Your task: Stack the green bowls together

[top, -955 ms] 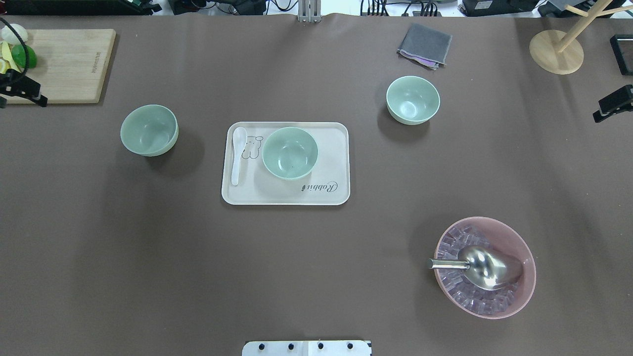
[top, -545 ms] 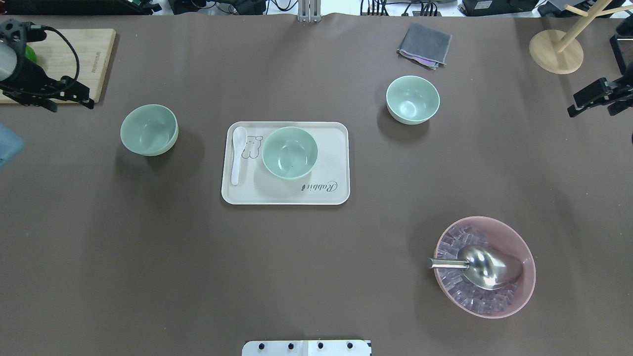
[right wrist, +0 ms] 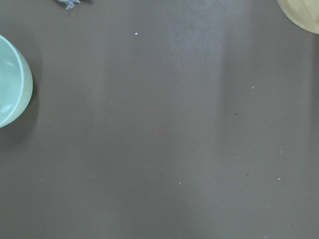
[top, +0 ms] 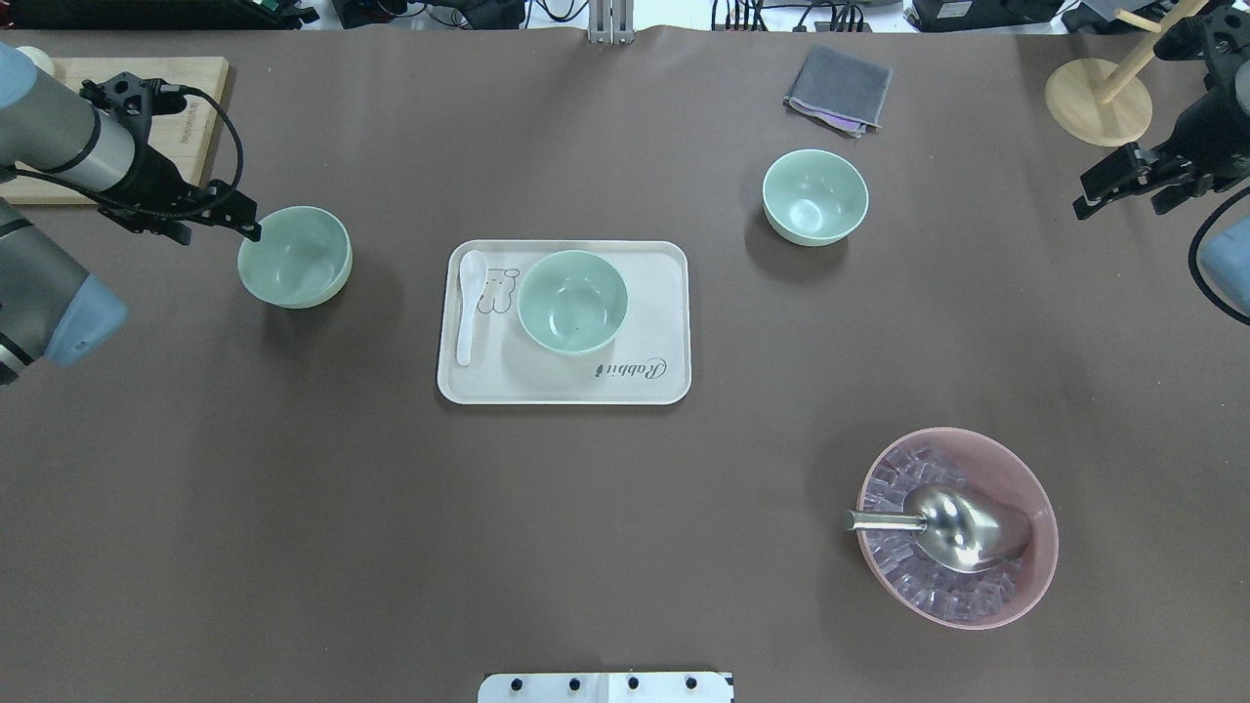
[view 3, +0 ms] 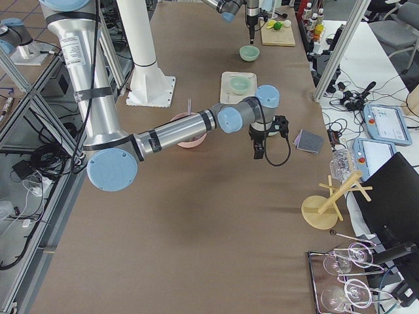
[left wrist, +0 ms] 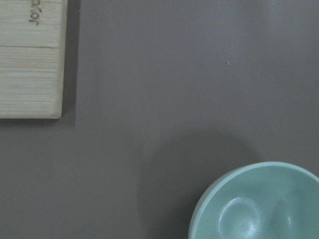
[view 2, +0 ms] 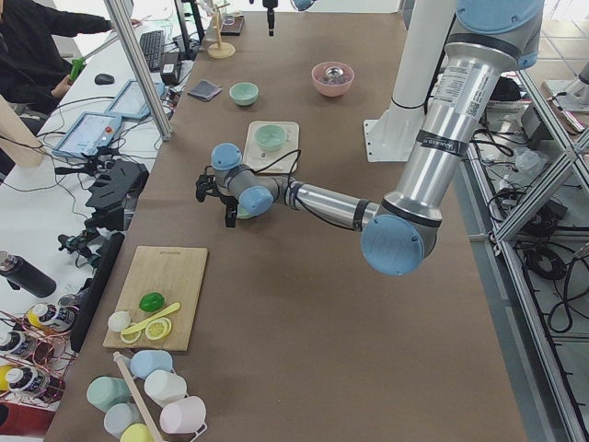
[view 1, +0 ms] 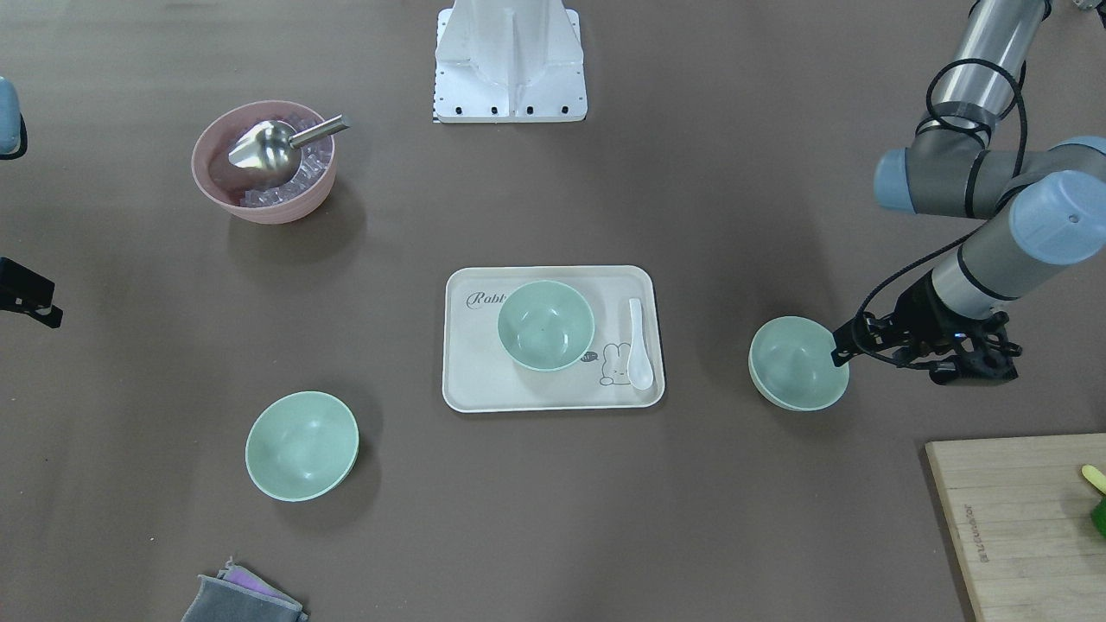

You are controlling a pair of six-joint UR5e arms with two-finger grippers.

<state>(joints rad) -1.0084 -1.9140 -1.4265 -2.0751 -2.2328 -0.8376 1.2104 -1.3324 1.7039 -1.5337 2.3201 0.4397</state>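
I will close my right gripper on the rim (view 1: 251, 430) (right wrist: 23, 82) of the pale green bowl nearest the grey cloth, on the side away from the cream tray.
Three pale green bowls stand apart. The left bowl (top: 295, 257) (view 1: 797, 363) sits on the bare table. The middle bowl (top: 572, 301) (view 1: 546, 326) sits on the cream tray (top: 664, 381). The right bowl (top: 815, 196) (view 1: 301, 446) sits on the bare table. My left gripper (top: 217, 227) (view 1: 920, 361) is open and empty, with one fingertip at the left bowl's outer rim; I cannot tell whether it touches. The left wrist view shows that bowl (left wrist: 259, 204) at the lower right. My right gripper (top: 1123, 200) is open and empty, far right of the right bowl (right wrist: 12, 82).
A white spoon (top: 470, 306) lies on the tray. A pink bowl (top: 1035, 576) with ice and a metal scoop (top: 952, 527) stands front right. A grey cloth (top: 840, 88), a wooden board (top: 186, 127) and a wooden stand (top: 1099, 103) lie at the back.
Both arms have come in from the table's sides. My left gripper moved right to the left bowl's rim. My right gripper moved a little left. The bowls have not moved.
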